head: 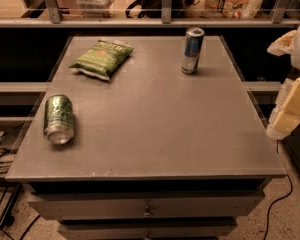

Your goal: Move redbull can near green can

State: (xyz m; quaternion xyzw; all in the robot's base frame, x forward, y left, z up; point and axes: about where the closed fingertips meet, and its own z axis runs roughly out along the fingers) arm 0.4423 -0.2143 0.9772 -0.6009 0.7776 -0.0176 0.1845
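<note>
Next, I close my gripper on the upper half [194, 42] of the redbull can, because this can has to move over to a spot near the green can.
The redbull can [191, 50] stands upright near the far right part of the grey table [155, 119]. The green can [58, 119] lies on its side near the table's left edge, its silver end toward me. My gripper [290, 104] is at the right edge of the view, beside and off the table's right side, well apart from both cans. It holds nothing that I can see.
A flat green chip bag [101, 58] lies at the far left of the table. A railing and shelf with packages run behind the table. Drawers sit under the table front. Cables lie on the floor at left and right.
</note>
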